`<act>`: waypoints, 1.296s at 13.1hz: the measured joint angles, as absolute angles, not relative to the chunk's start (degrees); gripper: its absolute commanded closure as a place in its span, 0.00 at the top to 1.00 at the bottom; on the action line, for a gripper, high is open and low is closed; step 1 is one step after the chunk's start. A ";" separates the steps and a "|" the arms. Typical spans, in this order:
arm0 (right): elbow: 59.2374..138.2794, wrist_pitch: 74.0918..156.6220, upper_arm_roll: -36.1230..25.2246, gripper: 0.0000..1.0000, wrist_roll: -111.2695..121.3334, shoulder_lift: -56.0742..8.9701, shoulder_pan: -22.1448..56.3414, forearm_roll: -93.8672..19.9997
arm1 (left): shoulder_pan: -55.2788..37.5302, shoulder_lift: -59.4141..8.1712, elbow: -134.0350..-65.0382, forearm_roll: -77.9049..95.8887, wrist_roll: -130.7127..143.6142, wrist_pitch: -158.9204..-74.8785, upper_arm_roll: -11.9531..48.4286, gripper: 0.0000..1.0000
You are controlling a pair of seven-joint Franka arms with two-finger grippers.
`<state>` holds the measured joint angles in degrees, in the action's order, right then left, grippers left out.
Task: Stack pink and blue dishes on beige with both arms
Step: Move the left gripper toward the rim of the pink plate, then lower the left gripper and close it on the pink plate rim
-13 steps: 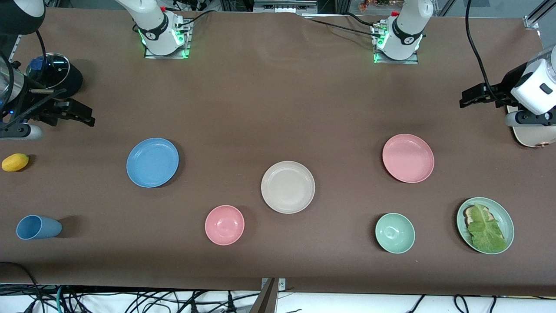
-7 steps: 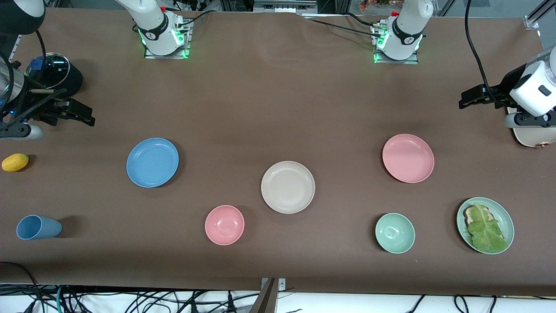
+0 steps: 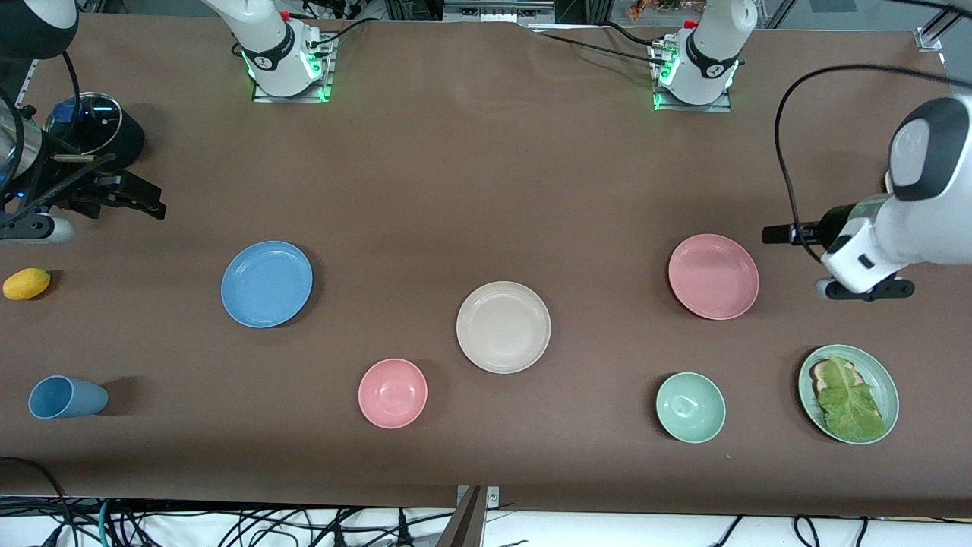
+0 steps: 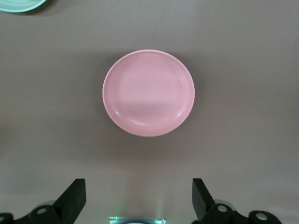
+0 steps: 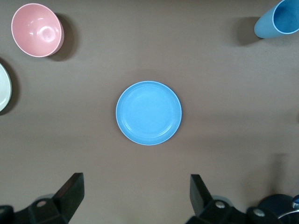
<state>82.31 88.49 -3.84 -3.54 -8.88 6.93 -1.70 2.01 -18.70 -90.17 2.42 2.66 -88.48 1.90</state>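
My left gripper is going to the pink plate's outer rim (image 3: 757,282) (image 4: 145,136). It will close there, on the side farthest from the beige plate.
The light blue plate (image 3: 266,284) lies toward the right arm's end of the table, and the pink plate (image 3: 713,276) toward the left arm's end. Between them, a little nearer the front camera, sits the beige plate (image 3: 503,327). My left gripper (image 3: 778,234) hangs open over bare table just off the pink plate's outer edge. The left wrist view shows the pink plate (image 4: 148,92) ahead of that open gripper (image 4: 138,198). My right gripper (image 3: 148,201) waits open above the table's end. In its wrist view the blue plate (image 5: 148,112) lies ahead of the gripper (image 5: 137,193).
A pink bowl (image 3: 392,393) and a green bowl (image 3: 690,407) stand nearer the front camera than the plates. A green plate (image 3: 803,386) with lettuce lies at the left arm's end. A blue cup (image 3: 67,397), a lemon (image 3: 26,283) and a lidded pot (image 3: 95,125) are at the right arm's end.
The left arm has swung in from the table's end, bringing its open gripper down beside the pink plate. The right arm and all dishes are unmoved.
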 measured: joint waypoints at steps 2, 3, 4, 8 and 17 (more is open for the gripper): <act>82.31 88.48 -3.84 1.00 -3.54 -8.83 6.93 -1.70 | 2.19 -21.80 -90.23 2.41 0.74 -91.39 1.91 1.00; 82.30 88.47 -3.84 1.00 -3.54 -8.80 6.93 -1.70 | 2.74 -23.34 -90.26 2.41 -1.94 -92.58 1.90 1.00; 82.30 88.47 -3.84 1.00 -3.55 -8.77 6.93 -1.70 | 3.73 -24.81 -90.27 2.42 -4.56 -93.62 1.83 1.00; 82.30 88.47 -3.85 1.00 -3.55 -8.75 6.93 -1.69 | 8.38 -28.25 -91.12 3.91 -12.90 -98.48 1.79 1.00; 82.30 88.47 -3.85 1.00 -3.55 -8.74 6.93 -1.69 | 13.40 -28.38 -104.78 10.72 -29.87 -119.65 1.72 1.00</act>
